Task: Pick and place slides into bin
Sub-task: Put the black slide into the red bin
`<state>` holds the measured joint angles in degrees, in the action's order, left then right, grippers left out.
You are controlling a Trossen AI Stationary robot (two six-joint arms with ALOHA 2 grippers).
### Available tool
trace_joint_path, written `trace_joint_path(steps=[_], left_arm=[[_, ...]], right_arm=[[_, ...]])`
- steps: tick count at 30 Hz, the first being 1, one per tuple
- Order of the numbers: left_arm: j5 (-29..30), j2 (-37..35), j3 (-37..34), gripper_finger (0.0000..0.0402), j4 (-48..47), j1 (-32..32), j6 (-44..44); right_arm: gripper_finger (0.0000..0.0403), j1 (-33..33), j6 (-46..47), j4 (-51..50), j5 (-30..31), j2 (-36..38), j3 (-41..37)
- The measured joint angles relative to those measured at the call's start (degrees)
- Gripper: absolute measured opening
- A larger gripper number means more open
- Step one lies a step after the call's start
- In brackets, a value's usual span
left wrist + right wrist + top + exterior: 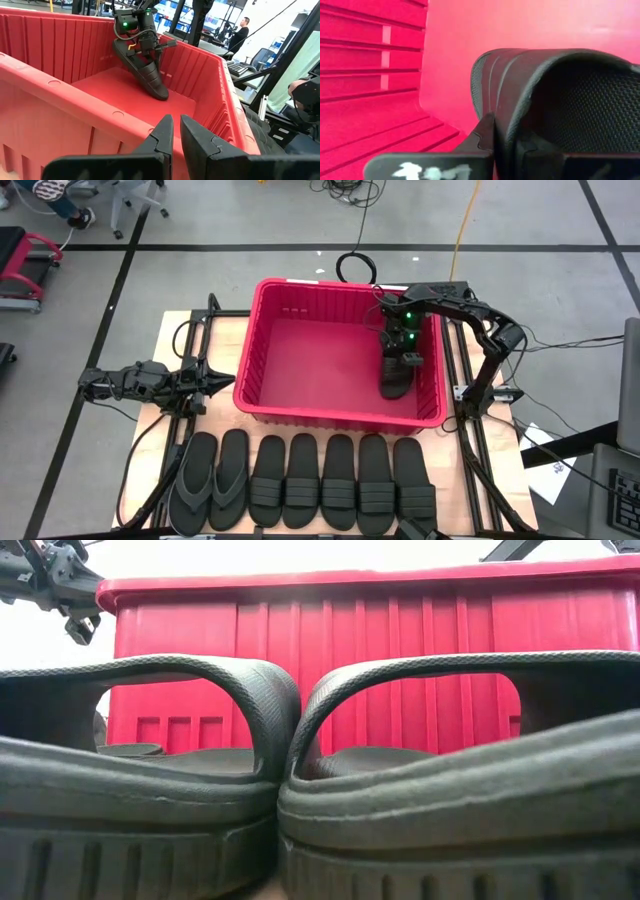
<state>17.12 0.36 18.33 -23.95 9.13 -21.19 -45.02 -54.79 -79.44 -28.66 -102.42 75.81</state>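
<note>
The slide tilts, toe short of the bin's near side; my right gripper should flatten it, regrip its band [512, 82], pull it closer.
The red bin [300, 283] stands mid-table. My right gripper [405, 345] reaches down into its right half, shut on a black slide [397, 375] that also shows in the left wrist view [145, 70]. Several more black slides [340, 480] lie soles down in a row along the table's near edge. A dark flip-flop pair [212, 480] lies at the left end of that row. Two slides of the row [150, 740] fill the low view in front of the bin [400, 630]. My left gripper [215, 380] hovers slightly open just left of the bin, pointing at its wall [75, 90]. My right gripper pinches the slide's ribbed band [502, 120] at its edge, one finger [535, 150] under the band and the other [482, 137] outside it. The fingers slant down from the far right. The slide hangs tilted, its lower end [161, 92] at the bin floor; whether it touches, I cannot tell.
The bin's left half [300, 360] is bare floor. A black cable ring [355, 265] lies behind the bin. Metal rails [200, 330] run along both table sides. People [243, 27] and desks show in the room beyond the table.
</note>
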Motion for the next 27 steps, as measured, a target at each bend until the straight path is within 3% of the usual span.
trace_joint_path(steps=[20, 27], left_arm=[[0.00, 0.00, -0.01, 0.0031, -0.28, 0.02, 0.48], [-0.02, 0.00, -0.01, 0.0031, -0.26, 0.00, 0.48]], right_arm=[[0.0004, -1.26, 3.02, 0.49, 0.21, -0.61, -0.33], [0.0004, -1.52, 4.04, 7.10, 5.94, -0.30, -6.31]])
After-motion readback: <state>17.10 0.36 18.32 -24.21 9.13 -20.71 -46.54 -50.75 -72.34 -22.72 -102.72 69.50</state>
